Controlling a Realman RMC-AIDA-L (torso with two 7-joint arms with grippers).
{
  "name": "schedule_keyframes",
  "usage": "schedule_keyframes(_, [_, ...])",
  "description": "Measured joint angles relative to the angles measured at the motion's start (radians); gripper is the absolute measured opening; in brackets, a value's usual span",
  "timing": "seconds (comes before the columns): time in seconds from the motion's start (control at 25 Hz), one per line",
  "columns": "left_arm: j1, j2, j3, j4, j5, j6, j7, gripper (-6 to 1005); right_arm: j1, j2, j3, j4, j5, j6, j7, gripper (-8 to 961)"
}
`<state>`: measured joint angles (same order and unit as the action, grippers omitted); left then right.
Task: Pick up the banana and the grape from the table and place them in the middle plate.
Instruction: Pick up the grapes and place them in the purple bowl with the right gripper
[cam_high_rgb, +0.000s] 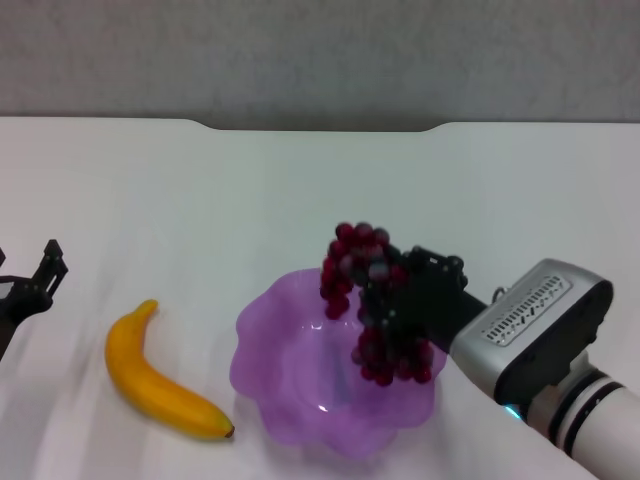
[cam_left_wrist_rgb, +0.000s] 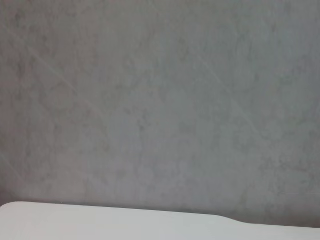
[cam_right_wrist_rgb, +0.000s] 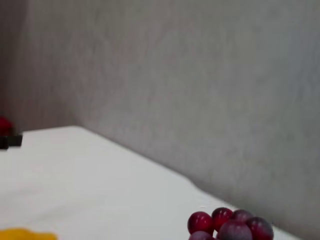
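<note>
I will let go of the grape bunch with my right gripper across the central hollow of the purple scalloped middle plate (cam_high_rgb: 332, 344).
In the head view my right gripper (cam_high_rgb: 392, 300) is shut on the grape bunch (cam_high_rgb: 362, 270), a long cluster of dark red-purple grapes. It holds the bunch over the right half of the purple scalloped middle plate (cam_high_rgb: 290, 385), and the lower grapes hang inside it. The bunch's top also shows in the right wrist view (cam_right_wrist_rgb: 230, 225). The yellow banana (cam_high_rgb: 150, 378) lies on the white table (cam_high_rgb: 200, 200) to the left of the plate, and a sliver of it shows in the right wrist view (cam_right_wrist_rgb: 22, 234). My left gripper (cam_high_rgb: 35, 285) is at the left edge, apart from the banana.
The table's notched far edge (cam_high_rgb: 320, 127) meets a grey wall. The left wrist view shows only that wall and a strip of table (cam_left_wrist_rgb: 100, 222).
</note>
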<state>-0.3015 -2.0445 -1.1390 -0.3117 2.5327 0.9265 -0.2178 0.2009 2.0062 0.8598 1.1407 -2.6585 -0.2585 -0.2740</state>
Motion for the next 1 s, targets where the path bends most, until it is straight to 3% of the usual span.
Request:
schedule_keyframes(0.28, [-0.008,-0.002,0.001,-0.001,0.0,0.0,0.0,762,0.049,0.002,-0.006,-0.121,0.0,-0.012,0.078,411])
schedule_keyframes(0.56, [-0.01,-0.002,0.001,-0.001,0.0,0.0,0.0,762,0.067,0.002,-0.01,-0.151,-0.002,-0.018,0.092,421])
schedule_keyframes(1.0, [-0.006,-0.002,0.001,-0.001,0.0,0.0,0.0,763,0.083,0.001,-0.054,-0.19,-0.007,-0.134,0.091,437])
